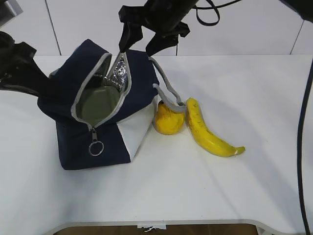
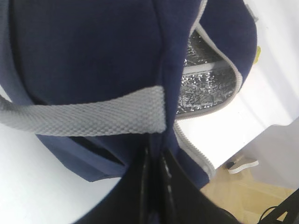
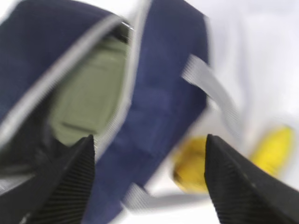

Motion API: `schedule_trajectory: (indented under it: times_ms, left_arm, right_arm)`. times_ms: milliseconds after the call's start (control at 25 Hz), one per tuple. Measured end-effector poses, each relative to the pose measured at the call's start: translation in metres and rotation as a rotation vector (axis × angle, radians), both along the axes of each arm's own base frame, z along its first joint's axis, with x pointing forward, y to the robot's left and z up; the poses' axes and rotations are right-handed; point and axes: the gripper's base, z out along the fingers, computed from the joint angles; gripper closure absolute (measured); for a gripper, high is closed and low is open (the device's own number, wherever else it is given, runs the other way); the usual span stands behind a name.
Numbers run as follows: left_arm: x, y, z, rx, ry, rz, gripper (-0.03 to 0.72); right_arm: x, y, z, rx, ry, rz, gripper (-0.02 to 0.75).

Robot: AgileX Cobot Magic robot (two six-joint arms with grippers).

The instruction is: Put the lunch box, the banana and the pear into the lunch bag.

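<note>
Next, my right gripper goes to the banana's middle (image 1: 202,131), beside the pear, and closes there.
The navy lunch bag (image 1: 98,132) stands open at the left of the table, and its silver lining (image 2: 205,84) shows. The lunch box (image 1: 100,103) lies inside it with its sage-green lid up; it also shows in the right wrist view (image 3: 88,98). The pear (image 1: 168,119) sits on the table against the bag's right side, under a grey handle (image 1: 168,95). The banana (image 1: 208,131) lies just right of the pear. My left gripper (image 2: 156,158) is shut on the bag's navy fabric at its left side (image 1: 49,83). My right gripper (image 1: 139,41) is open and empty above the bag's far edge (image 3: 148,144).
The white table (image 1: 234,186) has its front edge well in front of the bag. The right arm's cable (image 1: 303,147) hangs at the far right. The right wrist view is blurred; the pear (image 3: 191,168) and banana (image 3: 273,149) show in it as yellow blobs.
</note>
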Motion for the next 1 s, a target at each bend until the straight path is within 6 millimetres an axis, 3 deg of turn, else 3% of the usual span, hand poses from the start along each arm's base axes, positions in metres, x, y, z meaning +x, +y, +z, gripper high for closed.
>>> schedule_trajectory:
  times_ms: [280, 480, 680, 1000]
  left_arm:
    - [-0.001, 0.001, -0.001, 0.025, 0.005, -0.016, 0.691]
    - [-0.002, 0.002, -0.002, 0.042, 0.011, -0.027, 0.691]
    - [-0.002, 0.002, -0.002, 0.042, 0.011, -0.027, 0.691]
    - [-0.003, 0.002, -0.002, 0.039, 0.014, -0.029, 0.691]
  right_arm:
    - [-0.022, -0.018, 0.019, -0.114, -0.018, -0.021, 0.174]
    - [-0.058, -0.049, 0.032, -0.296, -0.023, -0.057, 0.175]
    - [-0.071, -0.063, 0.004, -0.425, 0.058, -0.063, 0.175]
    - [-0.064, -0.065, -0.043, -0.513, 0.169, -0.080, 0.176]
